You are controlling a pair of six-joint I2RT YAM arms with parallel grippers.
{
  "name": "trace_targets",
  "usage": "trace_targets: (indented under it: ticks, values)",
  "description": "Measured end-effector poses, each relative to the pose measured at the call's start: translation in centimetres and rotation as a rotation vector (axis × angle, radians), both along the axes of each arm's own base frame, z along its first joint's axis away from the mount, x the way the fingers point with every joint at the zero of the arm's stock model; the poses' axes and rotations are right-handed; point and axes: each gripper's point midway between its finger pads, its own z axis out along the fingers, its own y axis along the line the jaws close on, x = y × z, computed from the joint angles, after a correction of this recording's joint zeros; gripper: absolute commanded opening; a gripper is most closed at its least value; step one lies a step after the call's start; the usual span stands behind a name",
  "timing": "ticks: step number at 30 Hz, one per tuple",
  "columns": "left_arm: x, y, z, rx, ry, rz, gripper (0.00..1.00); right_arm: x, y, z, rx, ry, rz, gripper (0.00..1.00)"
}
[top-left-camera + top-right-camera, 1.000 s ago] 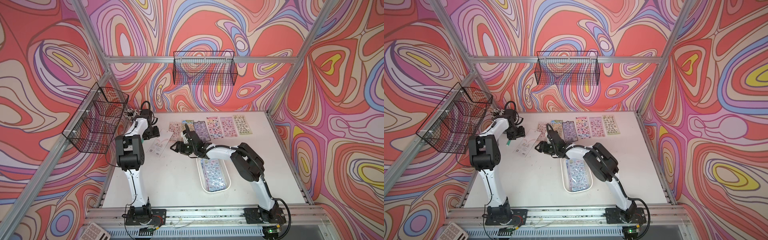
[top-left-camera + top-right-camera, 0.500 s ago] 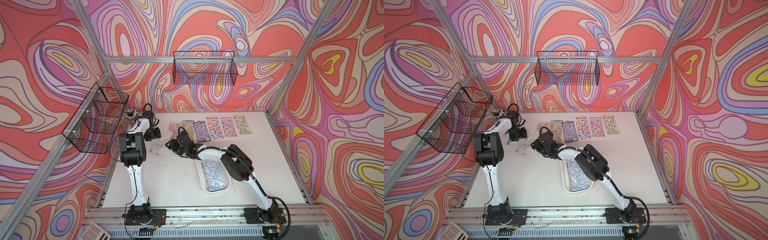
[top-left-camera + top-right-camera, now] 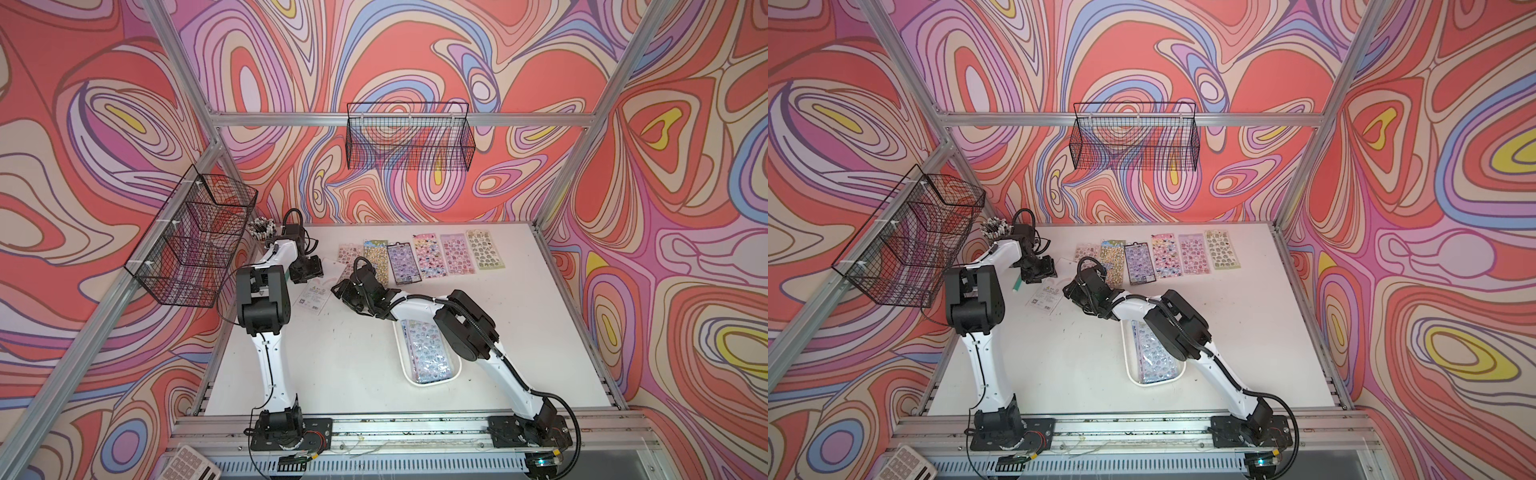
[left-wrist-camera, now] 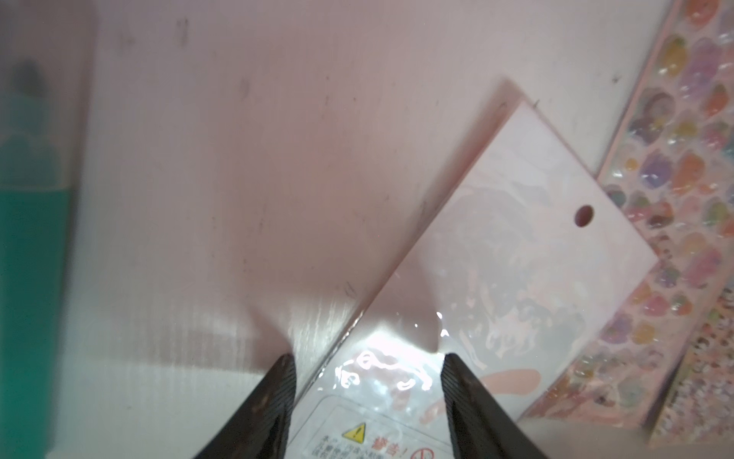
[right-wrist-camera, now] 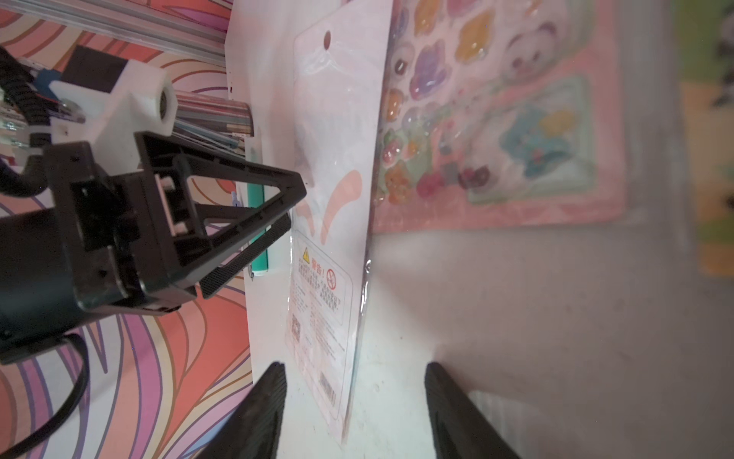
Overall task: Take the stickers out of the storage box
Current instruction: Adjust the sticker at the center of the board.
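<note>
The face-down sheet should next be gripped by my right gripper by its printed end (image 4: 359,445), the one with the warning text.
The white storage box (image 3: 432,383) sits front-centre on the table with glossy stickers (image 3: 428,353) stacked inside, as both top views show. Several sticker sheets (image 3: 428,255) lie in a row at the back. One sheet (image 3: 314,293) lies face down, its white printed back up, partly over a pink sheet (image 4: 675,198). My left gripper (image 4: 367,363) hovers open over this face-down sheet (image 4: 516,246). My right gripper (image 5: 355,369) is open too, with the sheet's barcode corner (image 5: 329,381) between its fingers. Neither grips it. From the right wrist, the left gripper (image 5: 294,206) shows above the sheet.
A green pen (image 3: 1017,284) lies on the table just left of the left gripper. A bundle of pens (image 3: 261,227) stands in the back left corner. Black wire baskets hang on the back wall (image 3: 409,141) and left wall (image 3: 191,241). A calculator (image 3: 191,463) lies below the front rail.
My right arm has reached further left, bringing its gripper up to the face-down sheet. The left arm's elbow shifted slightly. Both pairs of jaws have narrowed a little.
</note>
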Motion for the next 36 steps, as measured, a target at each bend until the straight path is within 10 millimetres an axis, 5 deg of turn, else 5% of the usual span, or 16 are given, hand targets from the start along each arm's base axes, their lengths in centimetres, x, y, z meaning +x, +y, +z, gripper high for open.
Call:
trace_targets:
  ticks: [19,27,33,36]
  values:
    - [-1.8,-3.1,0.4,-0.172,-0.105,-0.028,0.59,1.3,0.6,-0.4,-0.026,-0.025,-0.025,0.48]
    - [-2.2,-3.9,0.5,-0.218,-0.106,-0.026,0.58,1.2,0.4,-1.1,-0.034,-0.017,-0.024,0.29]
    - [-2.3,-4.0,0.5,-0.229,-0.106,-0.024,0.57,0.8,0.0,-2.0,-0.046,-0.014,-0.019,0.01]
    - [-2.5,-4.0,0.6,-0.229,-0.105,-0.021,0.58,0.8,0.0,-2.1,-0.047,-0.027,-0.011,0.00]
